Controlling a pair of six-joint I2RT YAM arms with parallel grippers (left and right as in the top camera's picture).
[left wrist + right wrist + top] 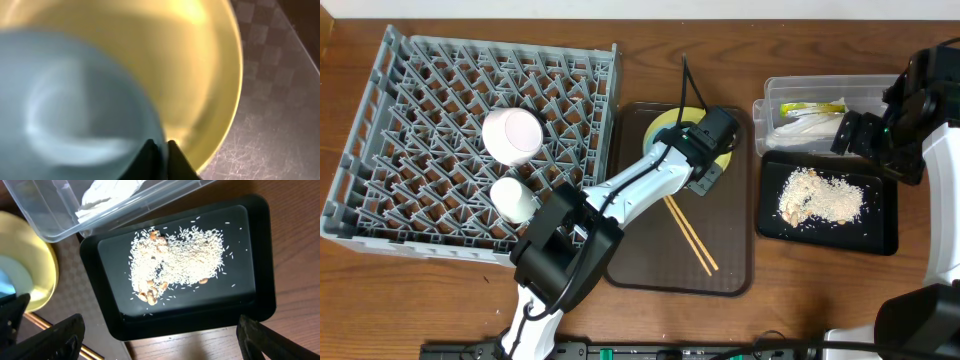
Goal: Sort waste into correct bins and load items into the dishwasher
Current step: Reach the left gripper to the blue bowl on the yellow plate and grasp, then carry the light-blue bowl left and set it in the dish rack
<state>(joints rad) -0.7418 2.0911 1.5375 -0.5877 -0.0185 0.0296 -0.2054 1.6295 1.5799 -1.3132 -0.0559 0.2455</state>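
Observation:
The robot's left gripper will release the light blue bowl, which sits on the pale yellow plate now, in the grey dish rack (pixel 550 111), next to the white bowl.
My left gripper (pixel 160 146) is shut on the rim of the light blue bowl (pixel 75 110), which sits on the pale yellow plate (pixel 200 65). Seen from overhead, the left gripper (pixel 703 165) covers the bowl, and the plate (pixel 662 124) lies on the brown tray beside two chopsticks (pixel 690 235). A white bowl (pixel 512 133) rests in the grey dish rack (pixel 420 90). My right gripper (pixel 160 340) stands open above the right end of the clear bin and the back right corner of the black bin (pixel 260 255), which holds food scraps (pixel 175 262). The clear bin (pixel 820 92) holds the wrapper (pixel 812 106) and white paper (pixel 107 195).
A smaller white cup-like piece (pixel 512 198) also stands in the rack. The dark brown serving tray (pixel 730 250) lies between the rack and the two bins. The right arm (pixel 910 110) hangs over the bins at the table's right edge.

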